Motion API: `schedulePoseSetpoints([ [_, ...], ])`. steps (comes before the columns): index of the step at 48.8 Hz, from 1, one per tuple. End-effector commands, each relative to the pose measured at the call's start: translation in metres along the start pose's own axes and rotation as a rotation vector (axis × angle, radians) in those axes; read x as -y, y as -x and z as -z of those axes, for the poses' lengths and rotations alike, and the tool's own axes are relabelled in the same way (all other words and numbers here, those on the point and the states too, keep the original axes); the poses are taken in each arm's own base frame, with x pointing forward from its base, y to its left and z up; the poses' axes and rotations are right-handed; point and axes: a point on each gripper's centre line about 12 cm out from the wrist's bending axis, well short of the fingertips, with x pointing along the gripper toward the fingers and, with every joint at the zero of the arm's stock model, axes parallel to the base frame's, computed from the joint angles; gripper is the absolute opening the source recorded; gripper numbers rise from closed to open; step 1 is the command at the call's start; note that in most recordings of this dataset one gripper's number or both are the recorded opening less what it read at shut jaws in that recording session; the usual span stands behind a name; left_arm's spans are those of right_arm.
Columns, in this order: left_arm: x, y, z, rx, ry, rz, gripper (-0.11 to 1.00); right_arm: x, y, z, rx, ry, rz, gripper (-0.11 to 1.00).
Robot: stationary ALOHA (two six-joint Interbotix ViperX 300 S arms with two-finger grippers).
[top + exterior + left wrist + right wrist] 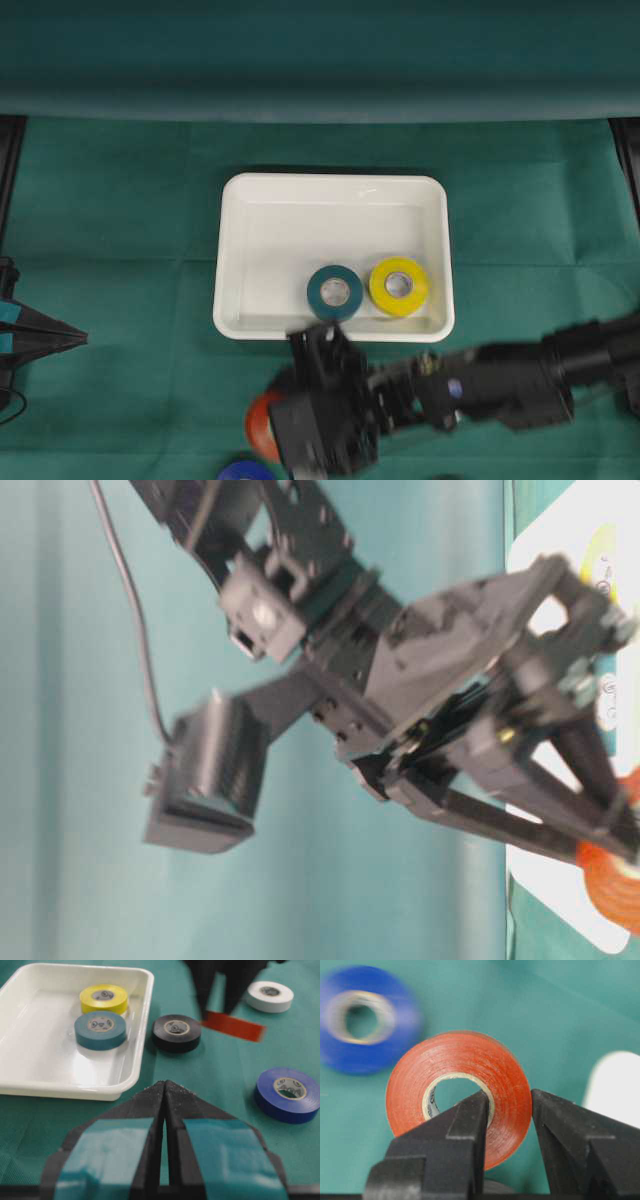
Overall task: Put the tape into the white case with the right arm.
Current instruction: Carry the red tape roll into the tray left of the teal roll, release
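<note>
Next, I release the red tape with my right gripper in the white case's empty near corner (270, 289) beside the teal roll. The red tape now hangs in front of the case.
The white case (232, 262) lies mid-table with a teal roll (335, 292) and a yellow roll (399, 286) in its near right corner. The all-black right arm (500, 385) reaches in from the right, just in front of the case. Its gripper (510, 1104) is shut on the red tape (457, 1067), one finger through the core and the other on the outer wall. In the left wrist view the red tape (235, 1026) hangs tilted under those fingers (204, 990). My left gripper (165, 1085) is shut on nothing, far left.
On the green cloth lie a black roll (176, 1032) beside the case (132, 1035), a white roll (270, 996) farther off, and a blue roll (287, 1094) (245, 470) near the front edge. A green curtain closes off the back.
</note>
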Motion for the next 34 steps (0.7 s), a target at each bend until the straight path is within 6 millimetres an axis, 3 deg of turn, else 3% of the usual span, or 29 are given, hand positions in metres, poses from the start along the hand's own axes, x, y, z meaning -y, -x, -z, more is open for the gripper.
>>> schedulePoseSetpoints([
  [1, 0.000, -0.001, -0.005, 0.012, 0.003, -0.002, 0.00, 0.025, 0.007, -0.012, 0.038, -0.025, 0.040, 0.01],
  [20, 0.000, -0.001, -0.005, 0.012, 0.002, -0.002, 0.00, 0.103, 0.005, 0.005, 0.041, -0.066, 0.165, 0.01],
  [27, 0.000, -0.001, -0.005, 0.012, 0.003, -0.002, 0.00, 0.119, 0.006, 0.010, 0.061, -0.081, 0.181, 0.01],
  [34, 0.000, -0.001, -0.004, 0.011, 0.002, -0.002, 0.00, 0.122, 0.005, 0.013, 0.081, -0.070, 0.176, 0.01],
])
